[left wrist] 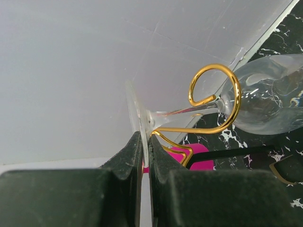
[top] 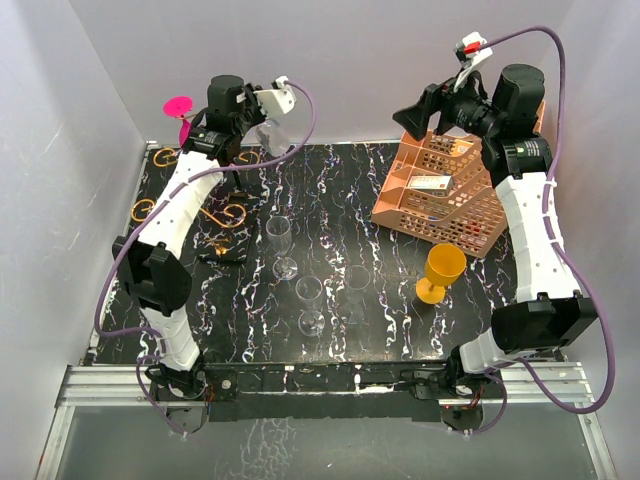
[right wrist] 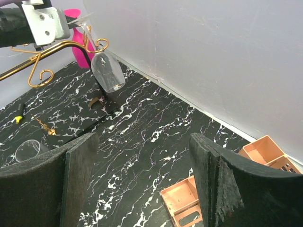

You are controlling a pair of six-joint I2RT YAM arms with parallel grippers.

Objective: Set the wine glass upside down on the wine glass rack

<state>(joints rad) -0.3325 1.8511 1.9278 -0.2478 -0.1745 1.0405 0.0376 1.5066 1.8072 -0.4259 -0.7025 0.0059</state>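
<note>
The clear wine glass will hang by its foot in the gold rack's curled end (top: 272, 134) (left wrist: 218, 98) when my left gripper lets go of it there.
A clear wine glass (left wrist: 270, 101) hangs upside down, its stem through a curled scroll end (left wrist: 222, 94) of the gold wire rack (top: 150, 208). My left gripper (left wrist: 146, 146) is shut on the glass's flat foot (left wrist: 136, 113), above the rack at the back left (top: 258, 103). The right wrist view shows the glass's bowl (right wrist: 108, 71) hanging below the rack arm (right wrist: 52, 47). The rack's dark base (top: 225, 250) stands on the table. My right gripper (right wrist: 142, 179) is open and empty, held high at the back right (top: 415, 115), far from the glass.
A pink glass (top: 180, 108) hangs upside down on the rack's far side. Three clear glasses (top: 280, 245) (top: 311, 305) stand mid-table. A yellow goblet (top: 440, 272) stands right of centre. An orange perforated tray rack (top: 450, 195) lies at the back right. White walls surround the table.
</note>
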